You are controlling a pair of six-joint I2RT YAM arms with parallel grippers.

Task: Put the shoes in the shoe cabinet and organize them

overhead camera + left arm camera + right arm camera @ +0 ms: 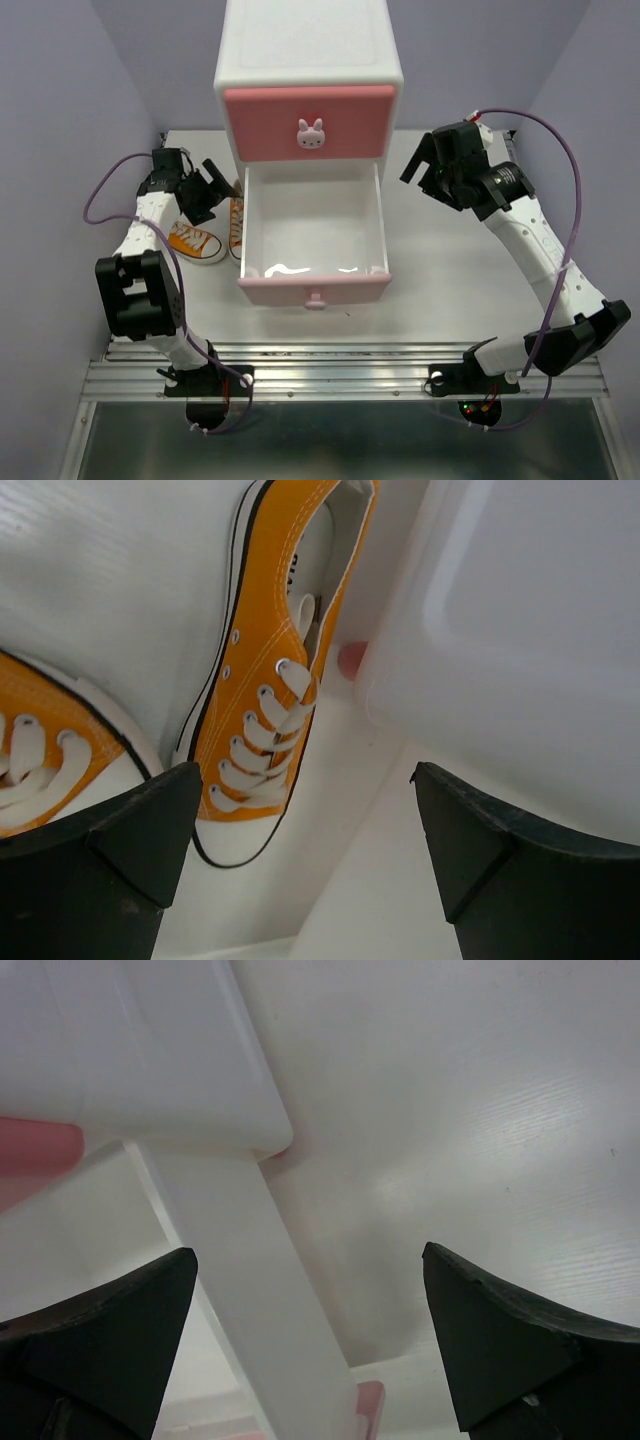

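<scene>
I should next close my left gripper on the opening's edge (pixel 235 208) (pixel 284 648) by the top laces of the orange shoe that lies against the side of the drawer.
Two orange shoes with white laces lie on the table left of the shoe cabinet (pixel 308 62): one (pixel 195 241) further left, the other (pixel 236 222) right against the drawer's side. My left gripper (pixel 214 192) hovers open just above them and holds nothing. In the left wrist view the nearer shoe (pixel 268 680) lies ahead of the open left gripper (pixel 300 870), with the second shoe (pixel 40 765) at the left edge. The cabinet's lower drawer (pixel 313 290) is pulled out and has no shoes in it. My right gripper (pixel 419 177) is open beside the cabinet's right side, and the right wrist view shows this gripper (pixel 310 1350) holding nothing.
The upper salmon-pink drawer (pixel 309 122) with its bunny knob is closed. In the right wrist view the drawer's white side wall (pixel 260 1280) runs between the fingers below the cabinet corner (pixel 150 1050). Grey walls close in the table (pixel 470 270) on both sides.
</scene>
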